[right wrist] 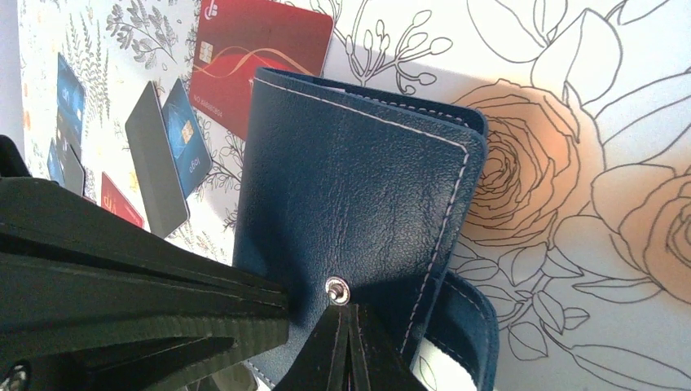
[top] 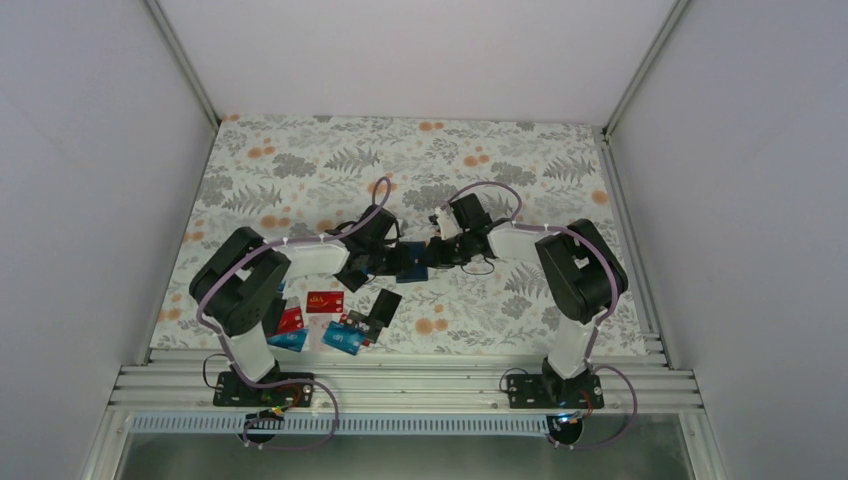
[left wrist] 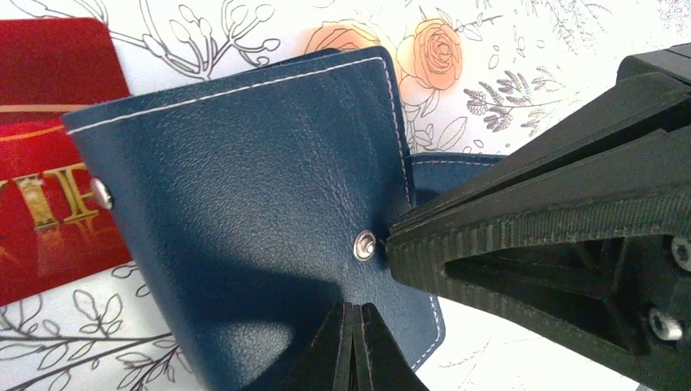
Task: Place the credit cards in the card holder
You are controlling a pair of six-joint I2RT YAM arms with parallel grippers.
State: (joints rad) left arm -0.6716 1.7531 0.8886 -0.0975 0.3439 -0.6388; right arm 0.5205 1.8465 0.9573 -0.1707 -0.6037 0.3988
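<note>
The card holder's strap sticks out away from the snap stud, so I will move my right gripper back, pinch the strap's loose end [right wrist: 484, 366] and fold it over.
The dark navy card holder [top: 412, 262] lies at the middle of the table, its flap up and a snap stud [right wrist: 337, 290] showing. My left gripper [left wrist: 354, 314] is shut, its tips resting against the holder's [left wrist: 244, 204] leather below the snap. My right gripper [right wrist: 342, 314] is also shut, with its tips touching the holder [right wrist: 350, 187] at the stud. Both meet over the holder from opposite sides. Credit cards lie loose to the near left: a red one [top: 324, 301], a black one [top: 384, 303] and light blue ones [top: 341, 338]. I see no card between any fingers.
A red card [left wrist: 49, 204] lies to the near left of the holder. More cards, red [top: 290, 320] and blue [top: 288, 340], sit by the left arm's base. The floral cloth [top: 520, 170] covers the table, with metal rails [top: 400, 385] along the near edge.
</note>
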